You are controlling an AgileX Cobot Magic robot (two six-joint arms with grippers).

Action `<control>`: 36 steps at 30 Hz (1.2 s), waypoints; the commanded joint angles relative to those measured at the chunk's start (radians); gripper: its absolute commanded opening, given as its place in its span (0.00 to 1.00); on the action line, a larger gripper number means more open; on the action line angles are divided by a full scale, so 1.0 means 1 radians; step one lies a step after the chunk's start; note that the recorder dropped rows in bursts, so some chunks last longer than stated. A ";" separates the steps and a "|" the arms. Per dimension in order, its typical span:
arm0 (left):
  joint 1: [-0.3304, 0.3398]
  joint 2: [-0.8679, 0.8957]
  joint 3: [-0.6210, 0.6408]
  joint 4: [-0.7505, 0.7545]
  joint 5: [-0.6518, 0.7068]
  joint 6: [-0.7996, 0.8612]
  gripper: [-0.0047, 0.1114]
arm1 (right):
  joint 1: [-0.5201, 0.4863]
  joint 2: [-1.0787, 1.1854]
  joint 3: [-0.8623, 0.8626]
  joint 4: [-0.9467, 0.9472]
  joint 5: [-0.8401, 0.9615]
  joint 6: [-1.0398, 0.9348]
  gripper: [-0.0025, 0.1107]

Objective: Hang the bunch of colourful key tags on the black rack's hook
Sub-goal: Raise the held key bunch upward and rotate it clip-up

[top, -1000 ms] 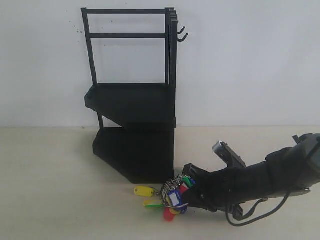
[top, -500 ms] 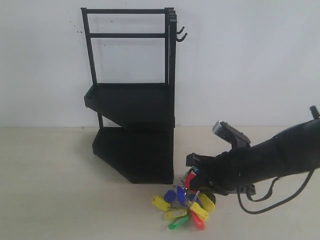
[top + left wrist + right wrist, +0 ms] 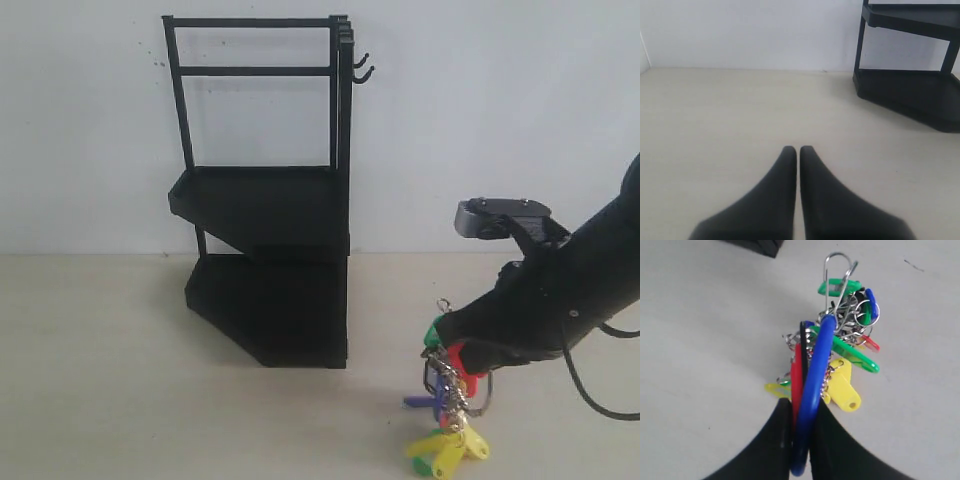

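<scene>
My right gripper is pinching a red key tag beside the slanting blue loop, so I need to put the key tag bunch down and take hold again of the blue loop alone [image 3: 821,352], before I hang it.
The colourful key tag bunch [image 3: 447,410] hangs in the air below my right gripper [image 3: 447,352], to the right of the black rack [image 3: 268,200] and well below its hooks [image 3: 364,68]. In the right wrist view my right gripper [image 3: 802,407] is shut on the bunch's big blue ring and a red key tag beside it, with the rest of the key tag bunch [image 3: 840,350] dangling beyond, a wire clip outermost. My left gripper [image 3: 798,150] is shut with nothing in it, over bare table. The black rack [image 3: 912,75] shows at the corner of that view.
The rack stands against a white wall [image 3: 500,130] on a pale table [image 3: 100,380]. My right arm [image 3: 570,290] reaches in from the right edge. The left arm does not show in the exterior view.
My right gripper has lifted the key tag bunch off the table and carried it to the right, away from the rack's base. The tags now hang free.
</scene>
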 commanded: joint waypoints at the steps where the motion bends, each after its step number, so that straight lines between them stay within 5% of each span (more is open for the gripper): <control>1: 0.002 0.004 -0.002 -0.003 -0.002 0.000 0.08 | -0.002 -0.018 0.000 -0.088 0.039 0.071 0.02; 28: 0.002 0.004 -0.002 -0.003 -0.002 0.000 0.08 | -0.002 0.219 0.000 -0.090 0.072 0.077 0.02; 30: 0.002 0.004 -0.002 -0.003 -0.002 0.000 0.08 | -0.002 0.217 0.000 -0.089 0.064 0.077 0.10; 33: 0.002 0.004 -0.002 -0.003 -0.002 0.000 0.08 | -0.002 0.217 0.000 -0.089 0.045 0.080 0.43; 36: 0.002 0.004 -0.002 -0.003 -0.002 0.000 0.08 | -0.002 0.217 0.000 -0.089 0.027 0.080 0.42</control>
